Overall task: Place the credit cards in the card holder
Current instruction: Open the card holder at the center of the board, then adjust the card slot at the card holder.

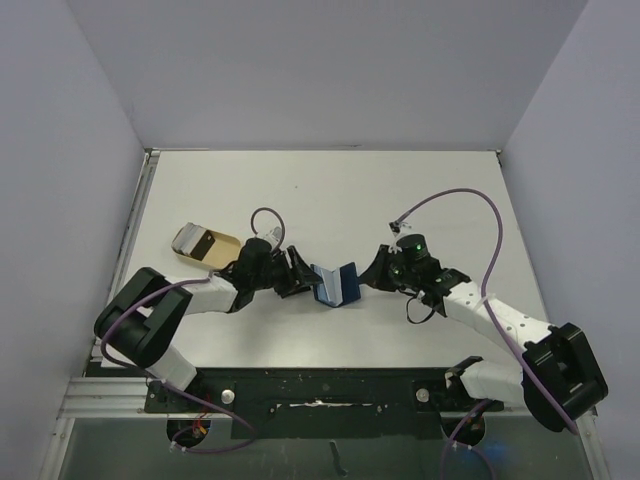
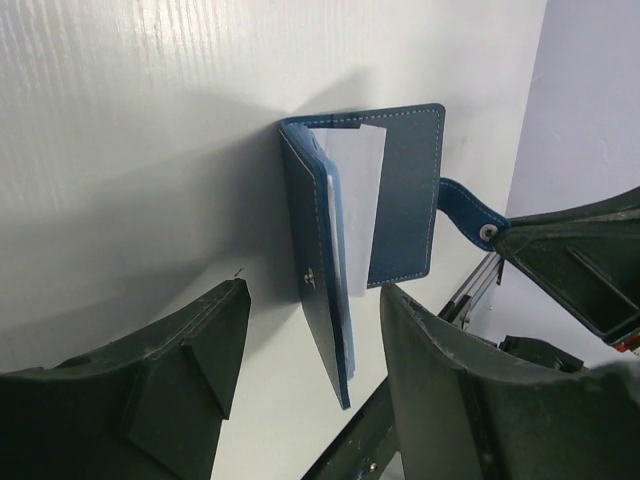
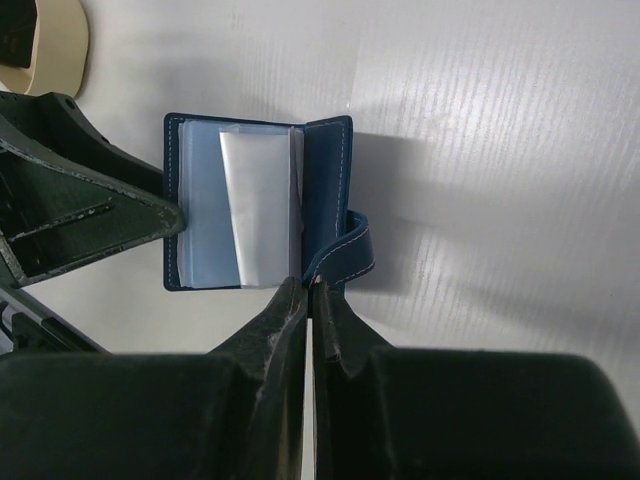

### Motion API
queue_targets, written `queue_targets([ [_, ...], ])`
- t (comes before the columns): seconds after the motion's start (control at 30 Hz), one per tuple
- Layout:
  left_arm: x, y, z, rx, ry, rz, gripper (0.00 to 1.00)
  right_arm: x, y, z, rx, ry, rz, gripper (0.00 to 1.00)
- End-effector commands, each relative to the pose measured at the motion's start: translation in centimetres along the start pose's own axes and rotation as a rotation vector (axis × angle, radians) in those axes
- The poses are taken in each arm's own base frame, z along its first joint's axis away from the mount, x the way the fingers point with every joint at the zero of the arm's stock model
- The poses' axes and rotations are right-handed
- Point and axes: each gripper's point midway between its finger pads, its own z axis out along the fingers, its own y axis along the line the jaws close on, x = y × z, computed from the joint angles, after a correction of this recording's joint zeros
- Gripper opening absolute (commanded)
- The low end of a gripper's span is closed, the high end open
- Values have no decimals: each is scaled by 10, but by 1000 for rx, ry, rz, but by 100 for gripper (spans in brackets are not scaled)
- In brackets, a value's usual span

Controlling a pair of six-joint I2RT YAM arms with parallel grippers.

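Observation:
My right gripper pinches just the holder's snap tab, so my left gripper should hold the near cover while my right gripper lets go of the tab and pushes at the sleeves with open fingers.
The dark blue card holder (image 1: 335, 283) stands open on its edge at the table's middle, light blue slots (image 3: 205, 210) and a pale sleeve (image 3: 257, 205) showing inside. My right gripper (image 3: 311, 286) is shut on its snap tab (image 3: 350, 255), pinching the strap's end. My left gripper (image 2: 315, 295) is open; the holder's near cover (image 2: 318, 290) stands between its fingers with a gap on each side. In the top view the left gripper (image 1: 298, 275) is just left of the holder and the right gripper (image 1: 375, 270) just right. A dark card (image 1: 208, 241) seems to lie in the tray; I see no other credit cards.
A beige shallow tray (image 1: 222, 250) sits at the left of the table behind my left arm, and its rim (image 3: 60, 45) shows in the right wrist view's top left corner. Purple cables loop over both arms. The metal rail (image 1: 320, 385) runs along the near edge.

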Motion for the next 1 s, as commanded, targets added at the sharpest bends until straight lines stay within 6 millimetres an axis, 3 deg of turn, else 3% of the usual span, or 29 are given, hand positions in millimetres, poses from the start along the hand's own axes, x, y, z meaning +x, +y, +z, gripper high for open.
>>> queue_targets([
  [0.0, -20, -27, 8, 83, -40, 73, 50, -12, 6, -4, -42, -53, -20, 0],
  [0.07, -21, -26, 10, 72, -38, 82, 44, -9, 2, -4, -31, -50, -21, 0],
  [0.3, -20, -26, 1, 59, -35, 110, 0, 2, -28, 0, 81, -35, -20, 0],
  [0.4, -18, -31, -8, 70, -34, 126, 0, 14, -37, 8, 106, 8, -15, 2],
  [0.5, -15, -35, -18, 69, -33, 138, 0, 21, -36, 13, 124, 49, -18, 11],
  [0.7, -17, -38, -43, -13, -77, 180, 0, 1, -6, -1, 153, 22, -115, 32],
  [0.8, -19, -28, -49, -99, -91, 186, 0, -9, 20, -9, 119, -9, -148, 40],
  [0.97, -23, -30, -54, -131, -101, 186, 0, -12, 59, -14, 63, -31, -179, 52],
])
